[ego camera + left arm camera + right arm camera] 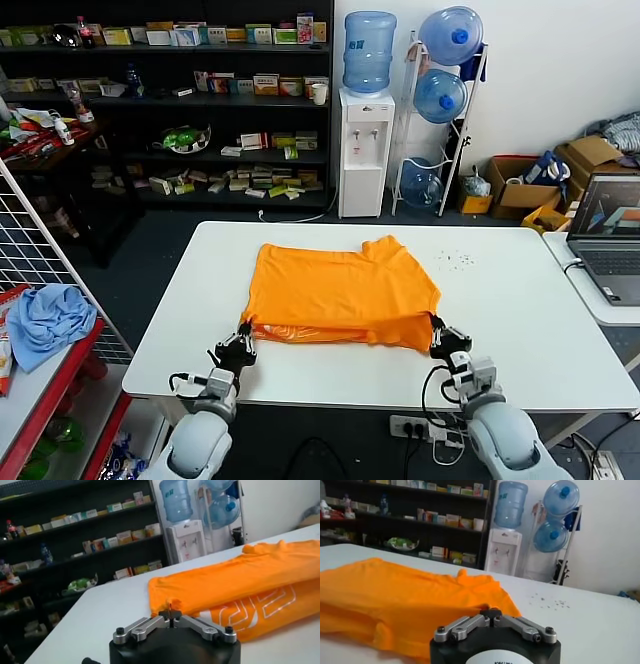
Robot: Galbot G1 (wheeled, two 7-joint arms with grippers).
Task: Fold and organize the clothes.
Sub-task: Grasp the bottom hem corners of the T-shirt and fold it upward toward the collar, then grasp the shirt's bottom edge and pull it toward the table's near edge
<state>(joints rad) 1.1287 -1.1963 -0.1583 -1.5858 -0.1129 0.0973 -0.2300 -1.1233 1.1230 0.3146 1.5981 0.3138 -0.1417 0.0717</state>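
The T-shirt's upper layer is in my left gripper above the lettered lower layer, so I should open it, take the lower layer's near corner (259,333) and pull the T-shirt nearer.
The clothes are one bright orange T-shirt (340,290) lying on the white table (520,330), folded over itself, with white lettering (260,605) showing on the lower layer along the near edge. My left gripper (243,332) sits at the shirt's near left corner, shut with a pinch of orange cloth between its tips (170,611). At the near right corner my right gripper (437,326) is also shut, and the shirt's (395,600) edge runs into its fingertips (492,613). Both grippers hold the shirt's edge up a little above the tabletop.
Small dark specks (458,260) dot the table behind the shirt on the right. A laptop (610,240) stands on a side table at the right. A light blue cloth (45,315) lies on a red rack at the left, beside a wire grid (30,250). Shelves and a water dispenser (366,150) stand behind.
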